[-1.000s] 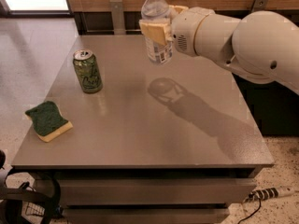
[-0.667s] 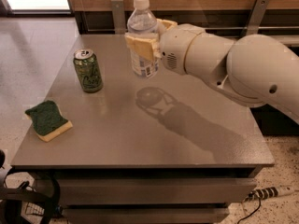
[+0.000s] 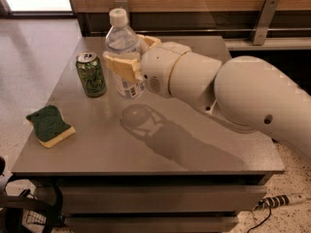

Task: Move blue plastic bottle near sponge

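Next, my gripper sets the plastic bottle down next to the sponge, in front of the green drink can (image 3: pixel 100 127).
The plastic bottle (image 3: pixel 124 52) is clear with a white cap and a white-and-blue label. My gripper (image 3: pixel 132 57) is shut on its middle and holds it upright above the grey table (image 3: pixel 194 154), its shadow lying on the top below. The sponge (image 3: pixel 49 125), dark green over pale yellow foam, lies near the table's front left corner, well to the left and in front of the bottle. My white arm reaches in from the right.
A green drink can (image 3: pixel 91 74) stands on the table just left of the bottle, between it and the sponge's side. A wooden wall and a metal rail run behind the table. Cables and a power strip (image 3: pixel 282 200) lie on the floor.
My gripper has carried the bottle leftward and a little nearer, from the table's back middle to just beside the green can. Can and sponge have not moved.
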